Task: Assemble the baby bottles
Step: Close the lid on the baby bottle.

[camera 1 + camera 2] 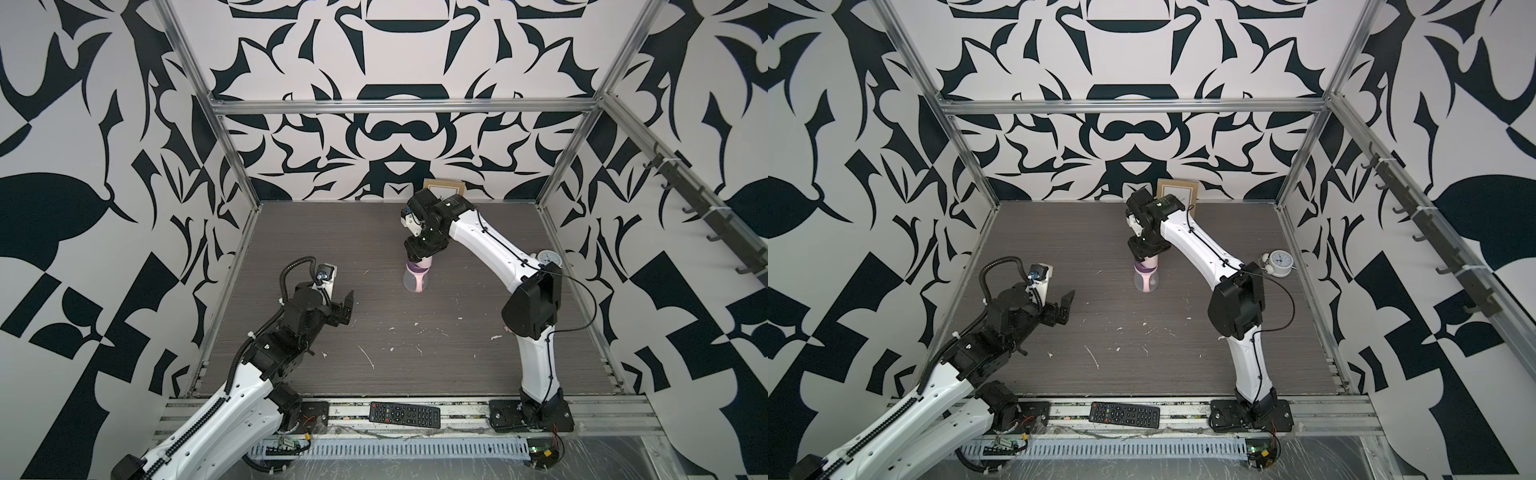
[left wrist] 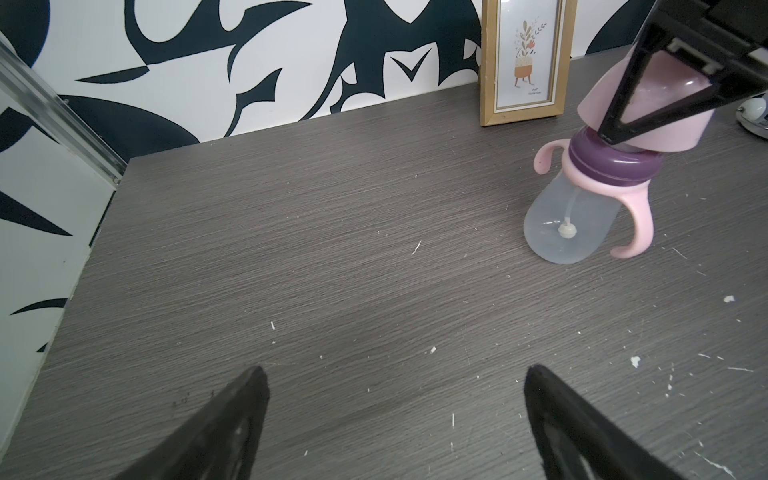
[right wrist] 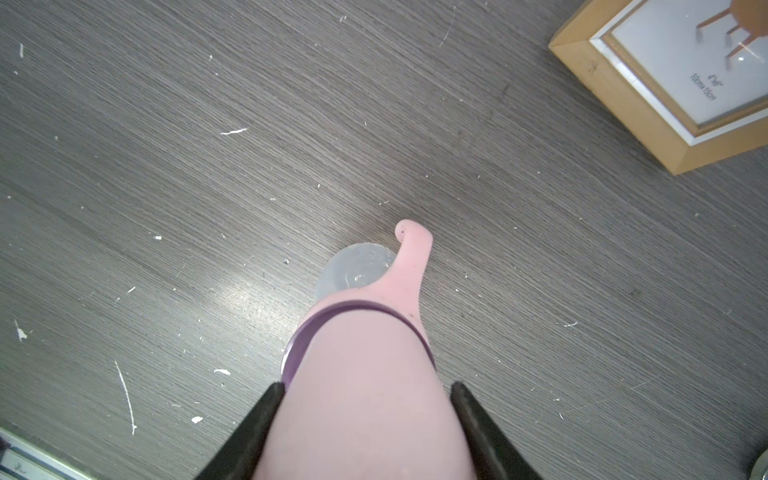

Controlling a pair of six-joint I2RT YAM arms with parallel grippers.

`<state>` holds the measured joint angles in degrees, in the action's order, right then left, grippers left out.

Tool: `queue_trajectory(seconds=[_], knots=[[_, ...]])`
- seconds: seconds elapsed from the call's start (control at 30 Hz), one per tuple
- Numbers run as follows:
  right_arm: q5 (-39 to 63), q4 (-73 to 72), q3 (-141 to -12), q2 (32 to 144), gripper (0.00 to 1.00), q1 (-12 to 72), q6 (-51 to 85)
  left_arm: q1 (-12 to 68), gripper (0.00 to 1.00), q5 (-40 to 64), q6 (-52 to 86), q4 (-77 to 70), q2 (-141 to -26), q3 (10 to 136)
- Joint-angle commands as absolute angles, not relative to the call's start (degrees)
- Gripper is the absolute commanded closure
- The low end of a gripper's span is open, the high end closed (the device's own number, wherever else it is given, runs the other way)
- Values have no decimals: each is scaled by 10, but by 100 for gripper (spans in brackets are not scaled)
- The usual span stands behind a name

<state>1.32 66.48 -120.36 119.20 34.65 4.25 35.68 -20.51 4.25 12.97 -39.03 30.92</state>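
The pink cap sits high and at a slant over the purple collar, so my right gripper will let it go onto the collar, then grab the cap's domed top (image 2: 665, 76) from the side.
The baby bottle (image 1: 413, 283) (image 1: 1144, 283) stands on the grey table, a little behind its middle. It has a translucent body (image 2: 557, 226) with a clear straw (image 2: 572, 207) inside. A purple collar (image 2: 611, 163) (image 3: 297, 349) and a pink two-loop handle ring (image 2: 636, 216) (image 3: 409, 266) sit round its neck. The pink domed cap (image 2: 673, 137) (image 3: 365, 399) is held just above the collar, not yet seated. My right gripper (image 1: 418, 258) (image 1: 1146, 258) (image 3: 368, 388) comes down from above and is shut on that cap. My left gripper (image 1: 347, 307) (image 1: 1065, 307) (image 2: 397, 370) hangs wide open and empty over the table's left side, well apart from the bottle.
A gold picture frame (image 1: 444, 189) (image 2: 523, 62) (image 3: 681, 75) leans against the back wall just behind the bottle. A white alarm clock (image 1: 1279, 262) stands at the right edge behind the right arm. A black remote (image 1: 405, 414) lies on the front rail. White flecks dot the tabletop.
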Motion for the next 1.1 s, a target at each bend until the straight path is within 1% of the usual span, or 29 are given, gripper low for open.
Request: queue_trajectory(seconds=[0.0, 0.57, 0.7, 1.07], knots=[[18, 659, -1200, 1170, 42, 352, 37, 356, 1, -203, 44, 119, -387, 299], [8, 650, -1187, 1173, 27, 357, 31, 356, 1, -205, 44, 121, -384, 295], [2, 650, -1187, 1175, 25, 358, 29, 356, 1, -207, 44, 122, -383, 295], [-15, 650, -1188, 1173, 25, 359, 27, 356, 1, -208, 42, 124, -386, 296]])
